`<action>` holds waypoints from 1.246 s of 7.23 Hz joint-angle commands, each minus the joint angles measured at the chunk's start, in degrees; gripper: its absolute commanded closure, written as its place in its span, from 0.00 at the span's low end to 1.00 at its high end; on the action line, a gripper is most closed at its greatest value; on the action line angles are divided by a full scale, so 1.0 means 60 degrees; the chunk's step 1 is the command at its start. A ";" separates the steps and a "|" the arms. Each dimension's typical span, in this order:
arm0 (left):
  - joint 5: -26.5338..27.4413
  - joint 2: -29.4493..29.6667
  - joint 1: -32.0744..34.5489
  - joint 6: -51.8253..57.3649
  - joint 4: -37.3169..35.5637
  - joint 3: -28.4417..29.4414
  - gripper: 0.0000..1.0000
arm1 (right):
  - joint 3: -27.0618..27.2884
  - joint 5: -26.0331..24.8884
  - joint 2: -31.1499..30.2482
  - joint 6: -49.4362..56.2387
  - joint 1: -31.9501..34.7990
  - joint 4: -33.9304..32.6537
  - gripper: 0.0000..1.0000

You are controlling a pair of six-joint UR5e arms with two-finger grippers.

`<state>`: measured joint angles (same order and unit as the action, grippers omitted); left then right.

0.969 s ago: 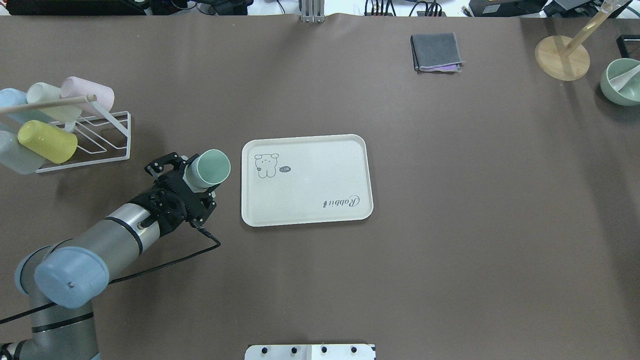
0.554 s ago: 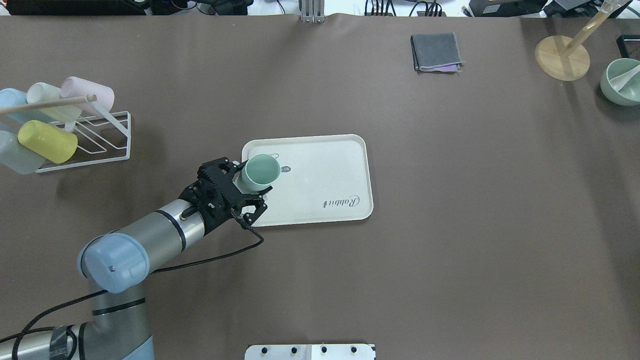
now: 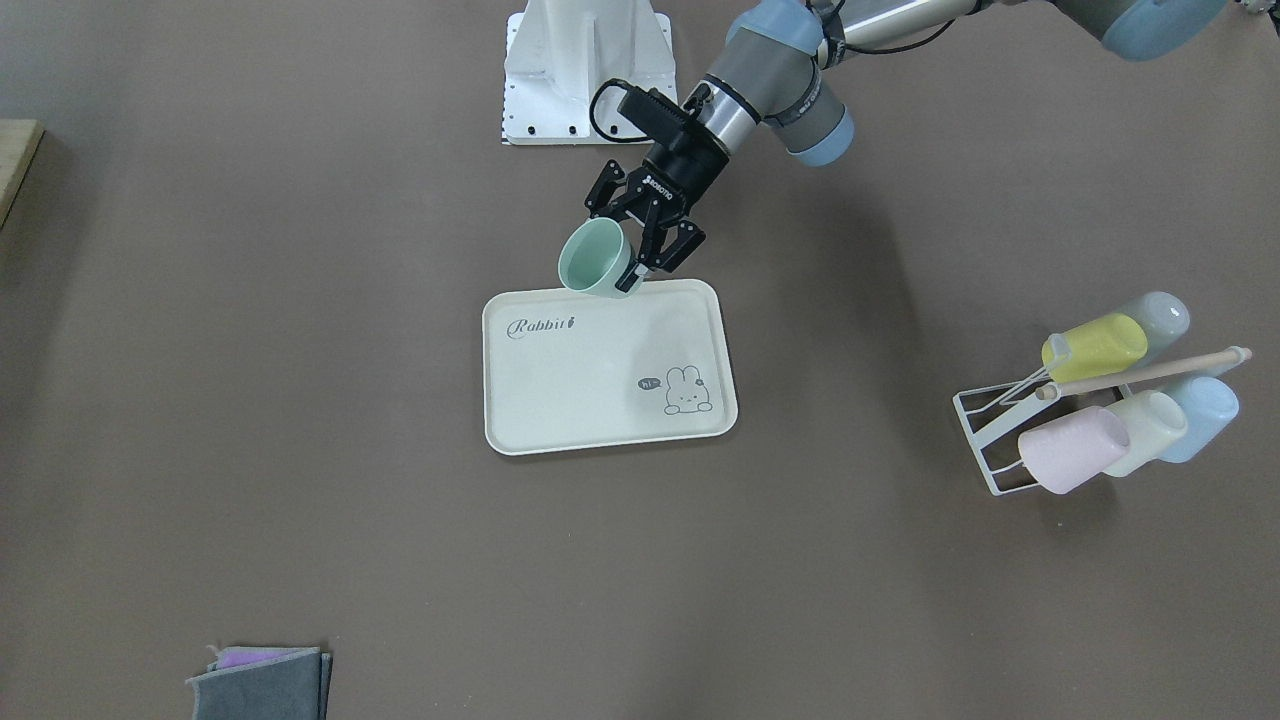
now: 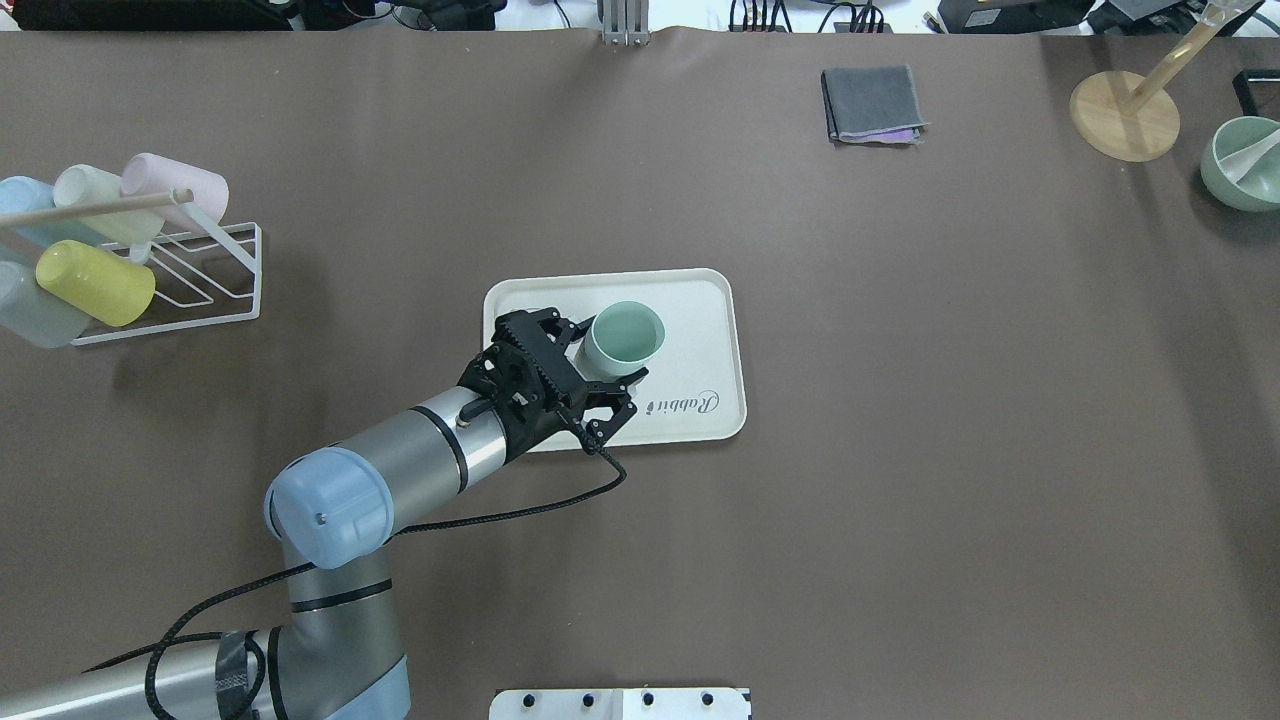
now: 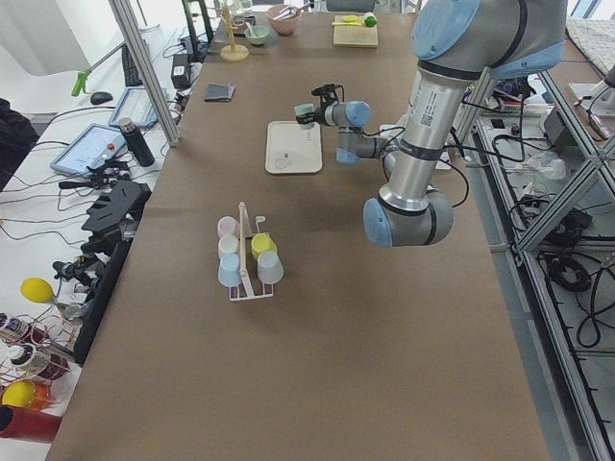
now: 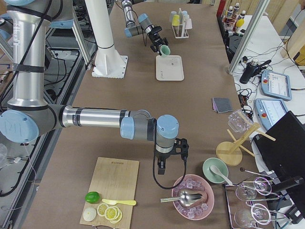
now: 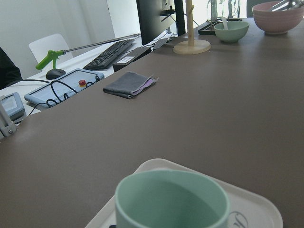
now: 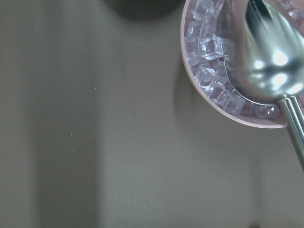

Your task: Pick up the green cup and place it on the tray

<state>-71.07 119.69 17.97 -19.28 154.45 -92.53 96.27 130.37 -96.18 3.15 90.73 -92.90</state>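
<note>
My left gripper is going to release the green cup on the cream tray (image 3: 588,359), between the Rabbit lettering and the bunny drawing.
The green cup (image 4: 623,338) is a mint tumbler, the same pale green inside and out. My left gripper (image 4: 604,352) is shut on it and holds it tilted a little above the cream "Rabbit" tray (image 4: 695,305). In the front-facing view the cup (image 3: 594,259) hangs in the gripper (image 3: 622,268) over the tray's (image 3: 590,400) edge nearest the robot. The left wrist view shows the cup's rim (image 7: 171,197) close up over the tray's corner (image 7: 249,209). My right gripper (image 6: 169,161) shows only in the right side view, far from the tray, and I cannot tell whether it is open or shut.
A white wire rack (image 4: 205,270) with several pastel cups stands at the left. A grey folded cloth (image 4: 872,103), a wooden stand (image 4: 1125,115) and a green bowl (image 4: 1243,165) lie at the far right. A pink bowl of ice (image 8: 223,71) with a metal scoop is under the right wrist.
My left arm has swung to the right with the green cup in its grip, from beside the tray's left edge to over the tray's middle.
</note>
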 commanded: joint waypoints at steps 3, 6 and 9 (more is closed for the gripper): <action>0.0053 0.1097 -0.0066 -0.1606 0.1261 0.2035 1.00 | 0.0010 0.0009 -0.0009 -0.0013 -0.0005 0.0000 0.00; 0.0329 0.1379 0.0386 -0.1606 0.1680 0.2603 1.00 | 0.0010 0.0009 -0.0009 0.0002 0.0010 0.0000 0.00; 0.1134 0.1511 0.0417 -0.1606 0.1680 0.3188 1.00 | 0.0010 0.0009 -0.0009 0.0002 -0.0005 0.0000 0.00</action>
<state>-66.23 128.57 20.36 -28.91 164.51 -74.58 96.32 130.43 -96.24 3.16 90.72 -92.90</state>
